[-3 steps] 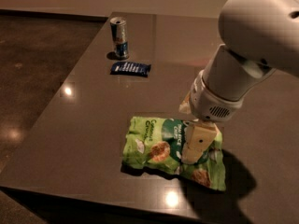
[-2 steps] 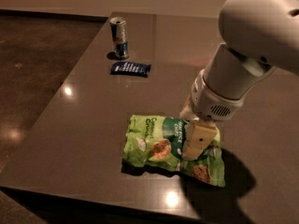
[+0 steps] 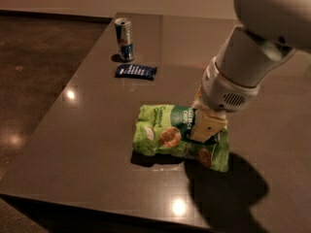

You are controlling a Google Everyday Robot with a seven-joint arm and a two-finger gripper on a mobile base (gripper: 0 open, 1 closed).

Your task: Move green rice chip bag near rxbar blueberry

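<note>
The gripper will release the green rice chip bag on the bare table [image 3: 181, 71] between the rxbar blueberry and the robot's arm. The bag is now at the table's middle.
The green rice chip bag [image 3: 167, 132] is light green and crinkly, in the middle of the dark table. Its left end hangs slightly off the surface, with a shadow under it. My gripper [image 3: 206, 130] comes down from the upper right and is shut on the bag's right half; one cream finger [image 3: 208, 126] shows in front of the bag. The rxbar blueberry [image 3: 136, 71], a small flat dark-blue wrapper, lies further back and to the left, well apart from the bag.
A silver-blue drink can [image 3: 124, 39] stands upright just behind the rxbar. The table's left edge [image 3: 58, 106] and front edge [image 3: 97, 205] drop to a dark floor. My white arm [image 3: 252, 57] fills the upper right and casts a shadow at the front right.
The gripper and the bag have moved up and slightly away from the front edge together. The bag now casts a shadow beneath its left end. The can and the rxbar have not moved.
</note>
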